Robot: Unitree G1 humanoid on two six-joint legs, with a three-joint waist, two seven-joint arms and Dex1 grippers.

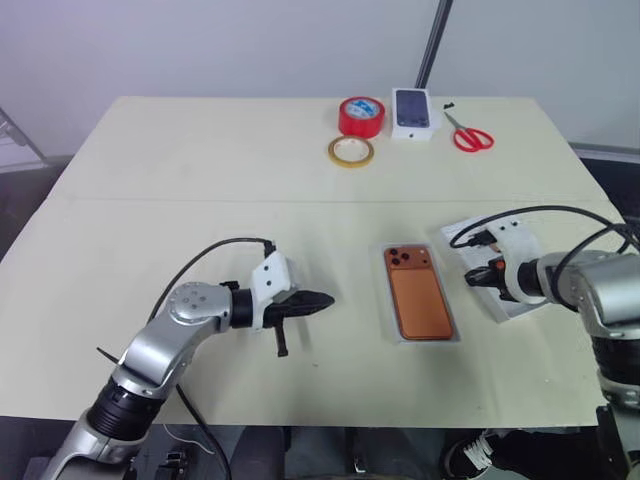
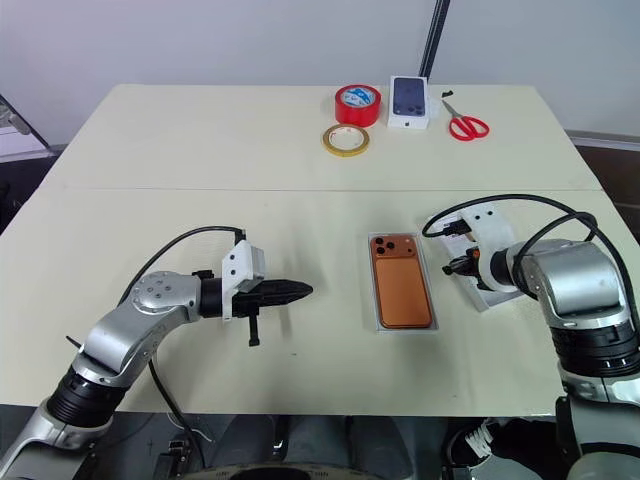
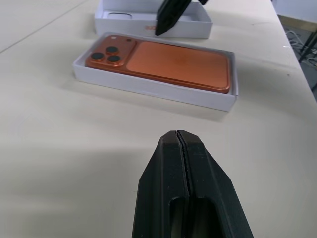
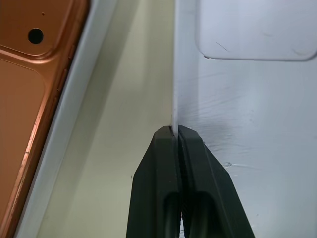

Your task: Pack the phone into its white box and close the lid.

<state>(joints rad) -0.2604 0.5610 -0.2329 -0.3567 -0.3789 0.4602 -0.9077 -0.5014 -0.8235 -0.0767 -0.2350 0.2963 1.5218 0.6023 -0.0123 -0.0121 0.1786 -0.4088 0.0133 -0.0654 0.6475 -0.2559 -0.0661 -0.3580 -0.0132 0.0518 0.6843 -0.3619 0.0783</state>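
Note:
Next, my right gripper releases the lid on the table (image 1: pixel 368 293) between my left gripper and the orange phone.
The orange phone (image 1: pixel 418 295) lies back up inside the shallow white box (image 3: pixel 148 87) at the middle of the table. To its right lies the lid (image 4: pixel 257 99), open side up. My right gripper (image 4: pixel 177 130) is shut on the lid's thin side wall nearest the box, and it is also in the left eye view (image 1: pixel 472 277). My left gripper (image 1: pixel 326 298) hangs shut and empty left of the box, pointing toward it, a hand's width away. The left wrist view shows its closed fingertips (image 3: pixel 168 148) with the boxed phone beyond.
At the table's far edge stand a red tape roll (image 1: pixel 361 116), a yellowish tape ring (image 1: pixel 351 151), a white box printed with a dark phone (image 1: pixel 416 112) and red scissors (image 1: pixel 472 135). The table's front edge runs close behind both arms.

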